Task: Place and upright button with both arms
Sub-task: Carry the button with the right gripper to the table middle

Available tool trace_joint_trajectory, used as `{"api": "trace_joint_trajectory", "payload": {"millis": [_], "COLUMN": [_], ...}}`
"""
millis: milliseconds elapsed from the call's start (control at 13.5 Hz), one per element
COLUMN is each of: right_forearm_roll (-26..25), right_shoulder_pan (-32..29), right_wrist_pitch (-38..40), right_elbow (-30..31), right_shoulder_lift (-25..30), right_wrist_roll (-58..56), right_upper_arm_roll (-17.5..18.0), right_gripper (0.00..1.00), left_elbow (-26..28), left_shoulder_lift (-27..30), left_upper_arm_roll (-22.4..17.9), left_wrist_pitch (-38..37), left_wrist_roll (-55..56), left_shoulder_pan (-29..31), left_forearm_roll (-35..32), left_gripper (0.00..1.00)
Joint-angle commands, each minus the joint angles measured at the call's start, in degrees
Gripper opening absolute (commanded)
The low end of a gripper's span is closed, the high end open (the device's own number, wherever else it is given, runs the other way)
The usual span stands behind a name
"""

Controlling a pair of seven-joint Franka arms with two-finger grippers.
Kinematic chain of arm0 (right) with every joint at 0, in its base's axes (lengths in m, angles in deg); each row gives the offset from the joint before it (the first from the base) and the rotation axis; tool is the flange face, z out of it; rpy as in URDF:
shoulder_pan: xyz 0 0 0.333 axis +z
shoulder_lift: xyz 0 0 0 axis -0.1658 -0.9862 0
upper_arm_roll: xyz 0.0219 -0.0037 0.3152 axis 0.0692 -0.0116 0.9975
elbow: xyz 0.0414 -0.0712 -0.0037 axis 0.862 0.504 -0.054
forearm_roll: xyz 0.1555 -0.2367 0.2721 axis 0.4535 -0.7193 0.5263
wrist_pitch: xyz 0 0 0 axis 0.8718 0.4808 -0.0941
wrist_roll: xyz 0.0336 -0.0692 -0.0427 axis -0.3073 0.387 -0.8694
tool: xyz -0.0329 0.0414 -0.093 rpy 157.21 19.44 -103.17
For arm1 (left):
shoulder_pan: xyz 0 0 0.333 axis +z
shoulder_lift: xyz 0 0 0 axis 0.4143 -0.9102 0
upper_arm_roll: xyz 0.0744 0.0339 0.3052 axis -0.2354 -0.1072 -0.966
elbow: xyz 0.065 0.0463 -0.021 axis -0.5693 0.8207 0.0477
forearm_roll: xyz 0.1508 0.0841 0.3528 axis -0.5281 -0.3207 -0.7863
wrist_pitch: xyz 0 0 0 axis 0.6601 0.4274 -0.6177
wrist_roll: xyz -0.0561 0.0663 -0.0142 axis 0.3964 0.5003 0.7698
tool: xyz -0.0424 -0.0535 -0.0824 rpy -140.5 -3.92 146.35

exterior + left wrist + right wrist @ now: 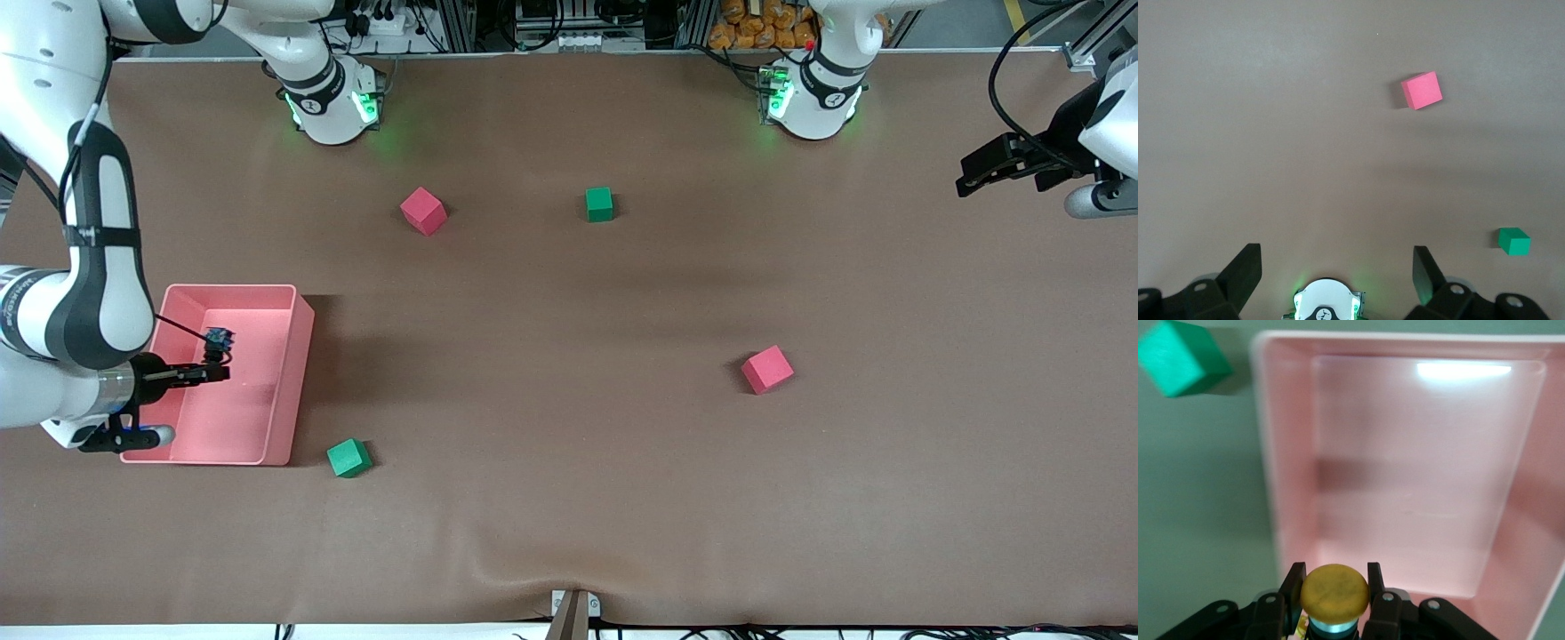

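Observation:
The robot's right gripper should set the button down on the bare table [616, 364] between the pink bin and the red cube in the middle of the table.
My right gripper [216, 367] is shut on the button [217, 339] and holds it over the pink bin [302, 356], at the right arm's end of the table. In the right wrist view the round orange cap [1335, 591] sits between the two black fingers [1292, 587], with the bin's inside [1405, 467] under it. My left gripper [971, 175] is open and empty, up in the air over the left arm's end of the table. In the left wrist view its gripper [1335, 268] has both fingers wide apart, above bare table.
A red cube [423, 211] and a green cube [599, 204] lie near the arm bases. Another red cube [767, 369] lies mid-table toward the left arm's end. A green cube [348, 458] lies beside the bin's corner that is nearest the front camera.

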Motion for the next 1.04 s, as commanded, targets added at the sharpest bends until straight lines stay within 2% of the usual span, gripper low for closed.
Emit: {"api": "trace_joint_trajectory", "payload": {"millis": [0, 148, 296, 370, 667, 963], "right_forearm_roll": [1.2, 2.4, 2.7, 2.7, 2.6, 2.1], "right_shoulder_pan": [6.0, 7.3, 8.5, 10.7, 23.7, 32.0], "right_wrist_pitch": [2.1, -0.6, -6.3, -9.5, -27.4, -30.2], "right_elbow": [-5.3, -7.5, -7.5, -7.5, -8.2, -15.4], "right_shoulder_lift": [-0.4, -1.3, -2.2, -3.0, -10.1, -18.6], "right_wrist_roll": [12.5, 21.7, 28.3, 32.4, 47.9, 49.2], "right_upper_arm_roll": [2.0, 6.7, 12.2, 13.7, 14.1, 13.5], "right_gripper": [0.00, 0.00, 0.00, 0.00, 0.00, 0.00], "left_elbow": [0.2, 0.3, 0.3, 0.3, 0.3, 0.4], "left_shoulder_lift": [0.3, 0.3, 0.3, 0.3, 0.3, 0.3], "left_upper_arm_roll": [0.4, 0.2, 0.1, 0.1, 0.1, 0.1], "left_wrist_pitch": [0.3, 0.3, 0.3, 0.4, 0.5, 0.5], "left_wrist_roll": [-0.5, -0.6, -0.6, -0.6, -0.6, -0.6], "left_shoulder_pan": [0.5, 0.5, 0.5, 0.5, 0.5, 0.5], "left_forearm_roll": [-0.8, -0.8, -0.8, -0.8, -0.8, -0.8], "left_gripper": [1.00, 1.00, 1.00, 1.00, 1.00, 1.00]}}
